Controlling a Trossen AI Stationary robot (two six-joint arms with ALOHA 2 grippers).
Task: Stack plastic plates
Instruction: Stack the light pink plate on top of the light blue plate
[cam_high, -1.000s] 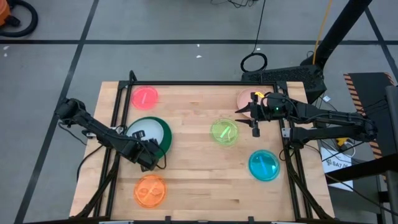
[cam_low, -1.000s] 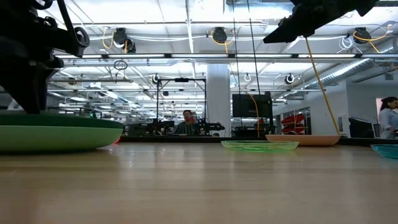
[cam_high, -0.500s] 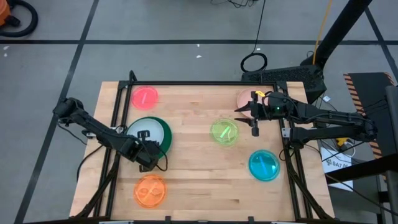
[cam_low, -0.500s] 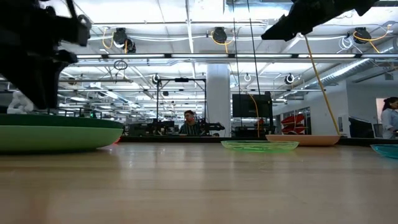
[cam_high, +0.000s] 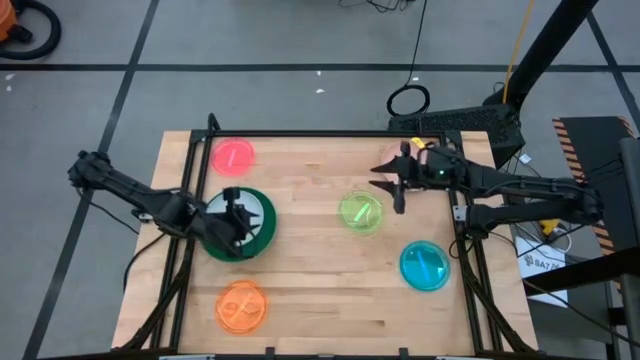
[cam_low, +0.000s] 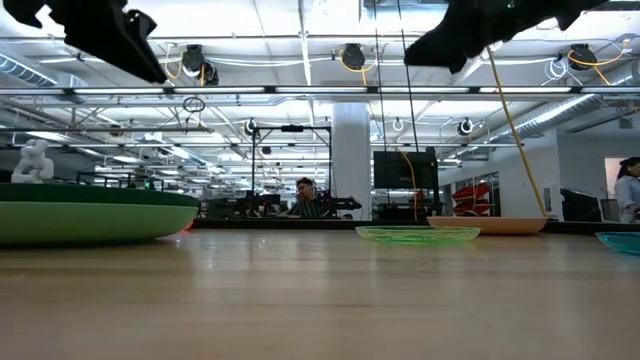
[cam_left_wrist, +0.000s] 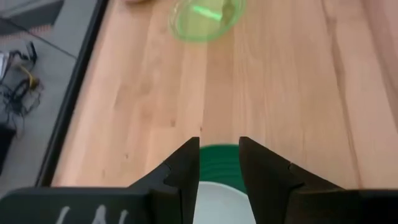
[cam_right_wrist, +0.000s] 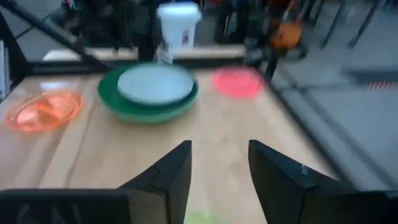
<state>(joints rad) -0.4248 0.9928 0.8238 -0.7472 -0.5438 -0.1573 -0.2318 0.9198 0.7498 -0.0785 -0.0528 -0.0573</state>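
Observation:
The robot's right gripper will go to the salmon plate next and close on its rim (cam_high: 383, 162), on the side facing the lime plate.
Near the table's left edge sits a large dark green plate (cam_high: 262, 225) with a pale blue plate (cam_right_wrist: 155, 84) in it; the low view shows a lighter green plate (cam_low: 90, 222) beneath. My left gripper (cam_high: 245, 213) hovers open above this stack (cam_left_wrist: 214, 158). The red-pink plate (cam_high: 233, 155), lime plate (cam_high: 361, 212), blue plate (cam_high: 425, 265) and orange plate (cam_high: 241, 306) each lie flat and alone on the table. My right gripper (cam_high: 390, 188) is open in the air between the lime plate and the salmon plate (cam_high: 392, 155), part of which it hides.
The wooden table (cam_high: 310, 280) has a black frame along its left, far and right edges. Bare wood lies between the green stack and the lime plate. In the low view a person (cam_low: 303, 198) sits far behind the table, and another stands at the right edge.
My left gripper has risen from above the near rim of the green stack and moved toward the far edge, so it now hangs over the stack. My right gripper has shifted slightly toward the table's left. No plate has moved.

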